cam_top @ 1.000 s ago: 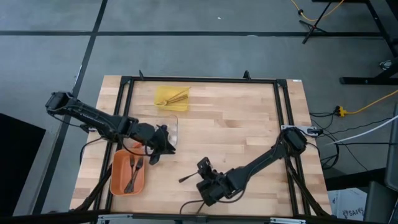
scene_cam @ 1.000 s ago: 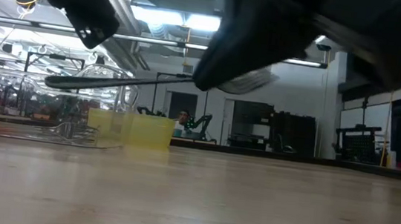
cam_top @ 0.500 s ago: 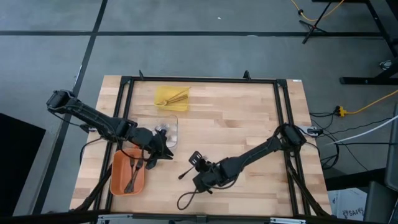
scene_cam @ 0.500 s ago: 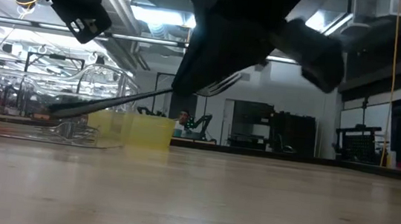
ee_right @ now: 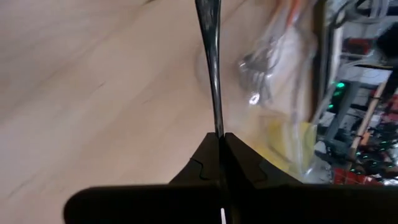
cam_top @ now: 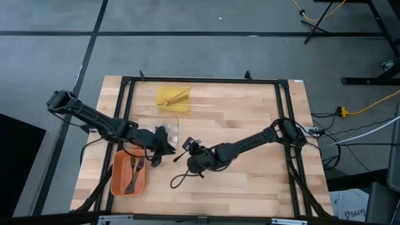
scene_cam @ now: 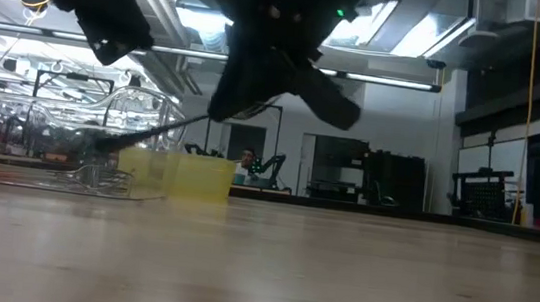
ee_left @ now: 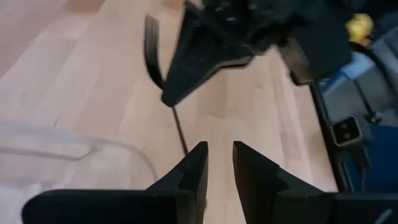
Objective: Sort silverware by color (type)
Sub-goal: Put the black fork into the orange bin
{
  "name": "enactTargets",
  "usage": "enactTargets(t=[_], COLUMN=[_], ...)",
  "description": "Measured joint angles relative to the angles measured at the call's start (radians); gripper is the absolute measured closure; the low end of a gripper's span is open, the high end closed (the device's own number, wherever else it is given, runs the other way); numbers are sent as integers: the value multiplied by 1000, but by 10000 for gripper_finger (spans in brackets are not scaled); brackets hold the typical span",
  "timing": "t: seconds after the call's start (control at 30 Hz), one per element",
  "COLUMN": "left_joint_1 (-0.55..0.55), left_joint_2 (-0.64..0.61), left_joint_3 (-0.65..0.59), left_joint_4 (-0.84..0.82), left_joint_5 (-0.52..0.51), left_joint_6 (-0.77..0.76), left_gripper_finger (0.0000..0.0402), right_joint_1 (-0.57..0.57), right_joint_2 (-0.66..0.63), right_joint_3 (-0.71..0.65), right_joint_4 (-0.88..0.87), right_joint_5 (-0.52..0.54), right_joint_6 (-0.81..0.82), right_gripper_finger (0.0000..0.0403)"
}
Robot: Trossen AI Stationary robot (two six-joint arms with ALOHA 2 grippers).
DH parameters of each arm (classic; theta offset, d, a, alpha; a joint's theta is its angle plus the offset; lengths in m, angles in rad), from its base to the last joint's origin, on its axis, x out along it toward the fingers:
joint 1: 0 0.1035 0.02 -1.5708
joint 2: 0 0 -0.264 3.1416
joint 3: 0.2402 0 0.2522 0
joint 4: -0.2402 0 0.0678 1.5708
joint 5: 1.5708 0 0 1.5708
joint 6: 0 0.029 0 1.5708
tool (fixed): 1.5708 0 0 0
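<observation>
The dark fork, now hanging over the table's middle, will be released by my right gripper between my left gripper's fingers (cam_top: 174,145), by the near edge of the clear tray.
My right gripper (cam_top: 187,155) hangs over the middle of the table, shut on a dark fork (ee_left: 151,50). The fork's thin handle (scene_cam: 141,135) slants down toward the clear tray (cam_top: 170,128), which holds silver utensils with orange tips (ee_right: 267,68). My left gripper (ee_left: 219,162) stands open by that tray's near edge, facing the fork, with nothing between its fingers. The orange tray (cam_top: 119,181) holds two dark forks (cam_top: 134,172). Tan wooden utensils (cam_top: 175,97) lie in the yellow tray (cam_top: 164,103). My right gripper pinches the fork between its two fingertips (ee_left: 173,93), at the stretch between the tines and the thin handle (ee_left: 180,127). The fingers slant down from the table's right. The fork is lifted clear of the table, its handle (ee_right: 211,62) reaching on past the fingertips toward my left gripper.
The three trays stand along the table's left part: yellow far, clear in the middle, orange at the near left. A black cable loop (cam_top: 178,181) hangs below my right arm. Bare wood (cam_top: 250,112) lies to the right and far side.
My right gripper has carried the fork from near the table's front edge toward the left and far side, up to the clear tray, rolling its wrist as it went. The fork's handle, nearly level before, now slants down toward the tray. My left gripper has stayed in place.
</observation>
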Motion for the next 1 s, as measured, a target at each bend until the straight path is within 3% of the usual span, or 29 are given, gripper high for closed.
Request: enactTargets(t=[0.37,1.0], left_joint_1=[0,0], left_joint_2=[0,0], left_joint_3=[0,0], left_joint_4=[-48,-48], left_joint_5=[-21,-20], left_joint_6=[-189,-220], left_gripper_finger=[333,333], right_joint_1=[-16,-22], right_joint_2=[0,0], right_joint_3=[0,0], right_joint_4=[236,366], right_joint_5=[-4,-7], right_joint_6=[-137,-187], right_gripper_finger=[403,403])
